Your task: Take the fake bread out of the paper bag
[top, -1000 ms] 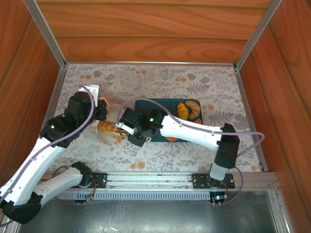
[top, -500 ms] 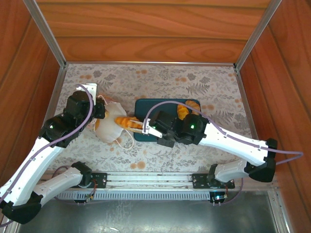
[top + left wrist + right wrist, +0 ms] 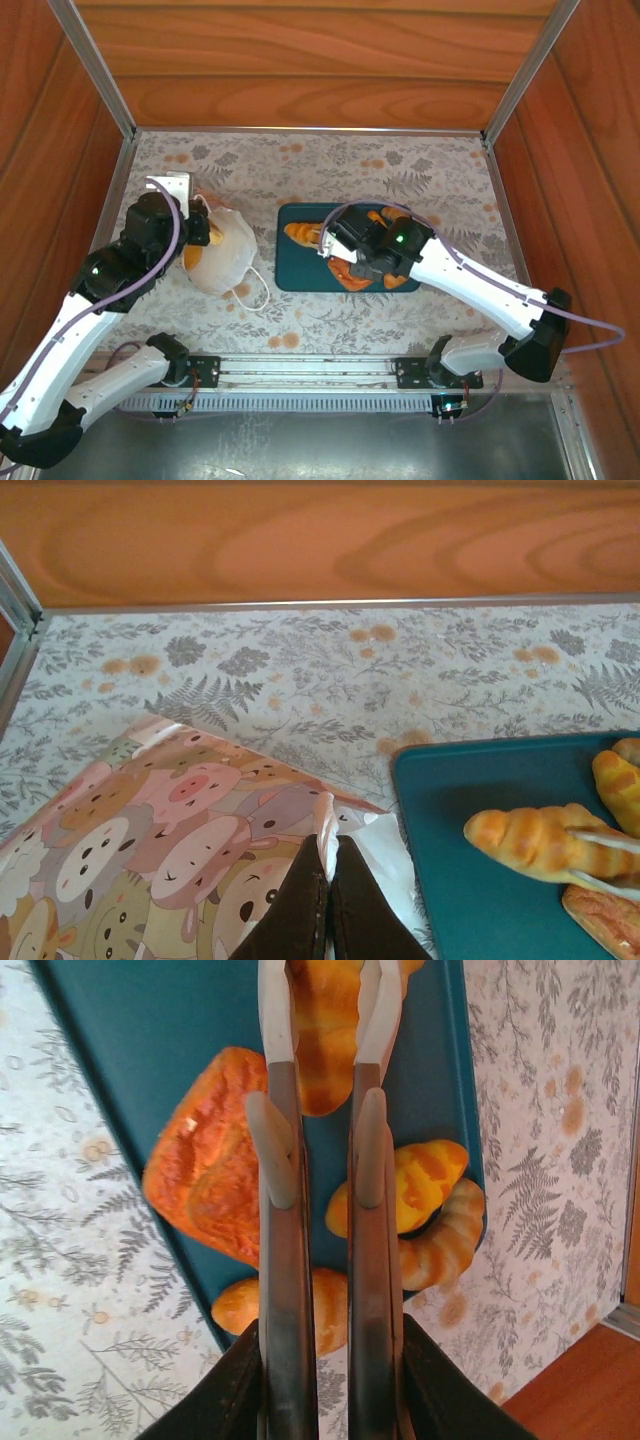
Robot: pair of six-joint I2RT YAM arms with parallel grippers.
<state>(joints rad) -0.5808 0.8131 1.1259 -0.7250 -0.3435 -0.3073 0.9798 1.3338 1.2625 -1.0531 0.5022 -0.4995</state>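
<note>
My right gripper is going to release the ridged roll in the space that lies between the reddish flat pastry and the teal tray's far edge (image 3: 342,229) (image 3: 345,1090).
The white paper bag (image 3: 228,258) lies left of the teal tray, its cartoon-animal side (image 3: 180,820) facing up. My left gripper (image 3: 203,232) is shut on the bag's upper edge, and the paper is pinched between its dark fingers (image 3: 310,900). A golden patch (image 3: 190,256) shows at the bag's left side. My right gripper (image 3: 308,236) is over the tray's left part, shut on a ridged roll (image 3: 325,1030) (image 3: 535,838). Under it on the tray lie a reddish flat pastry (image 3: 215,1165), two croissants (image 3: 430,1180) (image 3: 455,1240) and an oval bun (image 3: 325,1310) at the tray's edge.
The teal tray (image 3: 300,272) sits mid-table on the floral cloth. The bag's white cord handle (image 3: 255,295) trails toward the near side. Wooden walls (image 3: 320,70) enclose the table at the back and both sides. A metal rail (image 3: 300,370) runs along the near edge.
My right gripper has pulled back from the bag's mouth to the right, carrying the ridged roll over the tray. The left gripper keeps hold of the bag, which has shifted slightly left.
</note>
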